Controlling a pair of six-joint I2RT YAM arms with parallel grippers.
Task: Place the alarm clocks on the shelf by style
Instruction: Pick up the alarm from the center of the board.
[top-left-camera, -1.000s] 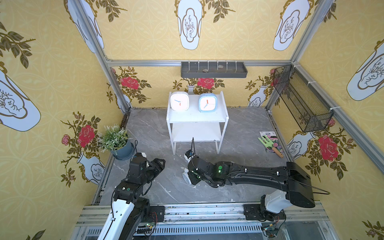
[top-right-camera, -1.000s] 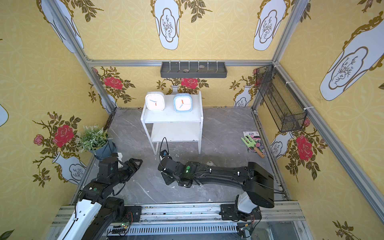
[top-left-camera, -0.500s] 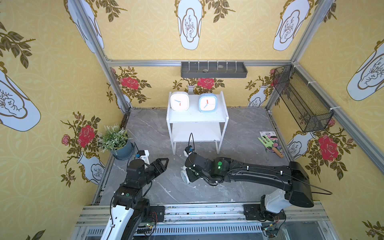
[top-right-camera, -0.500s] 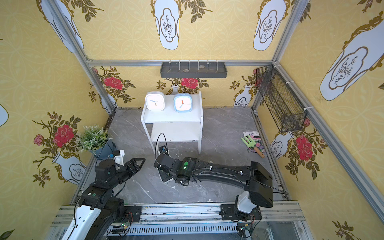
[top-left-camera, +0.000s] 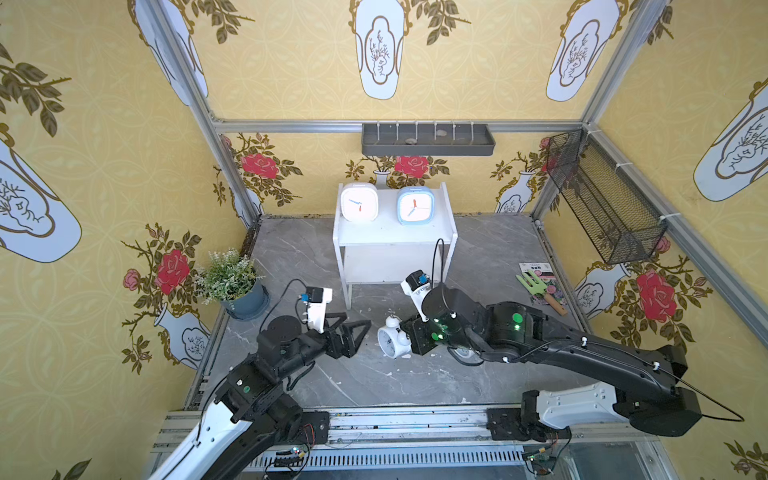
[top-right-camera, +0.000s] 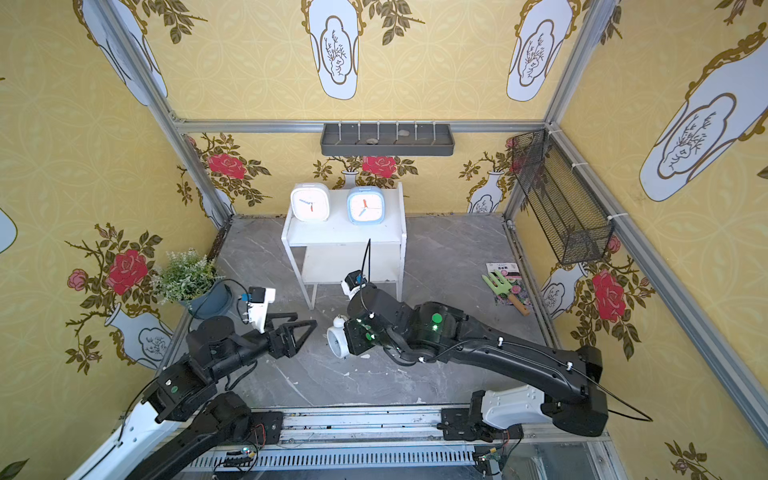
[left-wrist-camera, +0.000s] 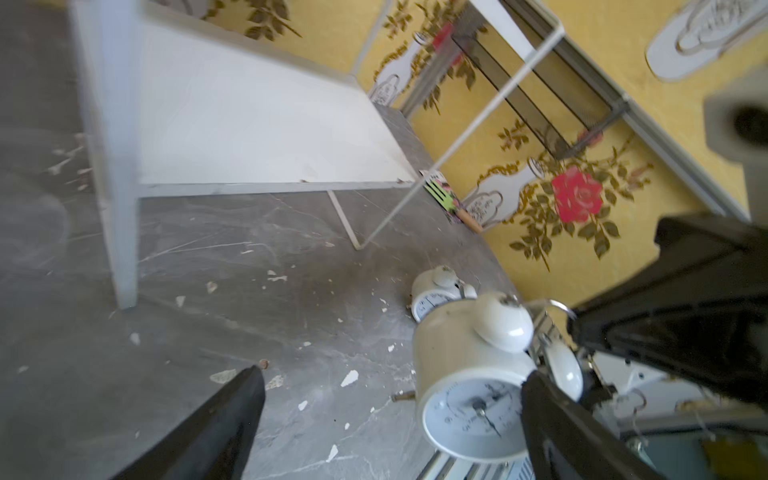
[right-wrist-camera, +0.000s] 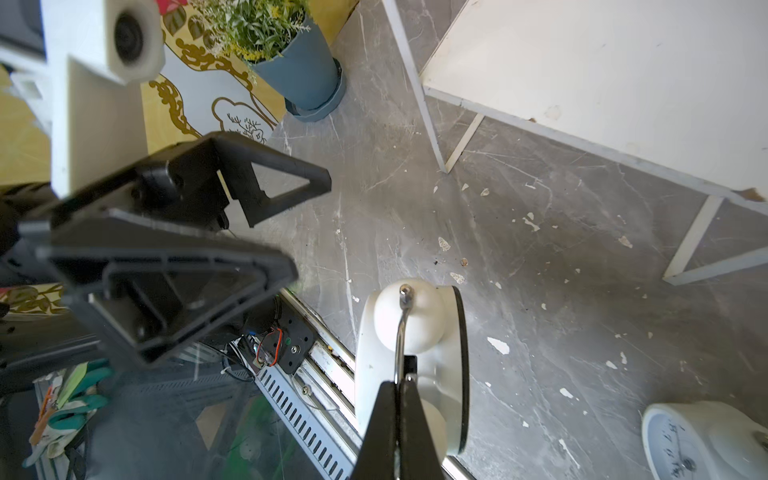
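My right gripper is holding the wire handle of the white twin-bell clock, so next my left gripper closes on the clock's round body (top-left-camera: 392, 342) (left-wrist-camera: 462, 364).
The white shelf (top-left-camera: 395, 237) (top-right-camera: 345, 232) carries a white square clock (top-left-camera: 359, 202) and a light blue square clock (top-left-camera: 415, 205) on its top board; its lower board (left-wrist-camera: 257, 124) is bare. My right gripper (right-wrist-camera: 401, 382) is shut on the wire handle of a white twin-bell clock (top-left-camera: 392, 341) (left-wrist-camera: 469, 374) in front of the shelf. My left gripper (top-left-camera: 358, 320) (left-wrist-camera: 395, 376) is open wide, its tips just left of that clock. The other twin-bell clock (right-wrist-camera: 702, 440) (left-wrist-camera: 436, 291) lies on the floor under the right arm.
A potted plant (top-left-camera: 232, 282) stands at the left wall. A green hand fork on a seed packet (top-left-camera: 540, 286) lies at the right. A grey wall tray (top-left-camera: 428, 139) and a black mesh basket (top-left-camera: 602, 195) hang on the walls.
My left gripper has swung right toward the held twin-bell clock and opened wide. The right gripper has stayed shut on the clock and lifted it.
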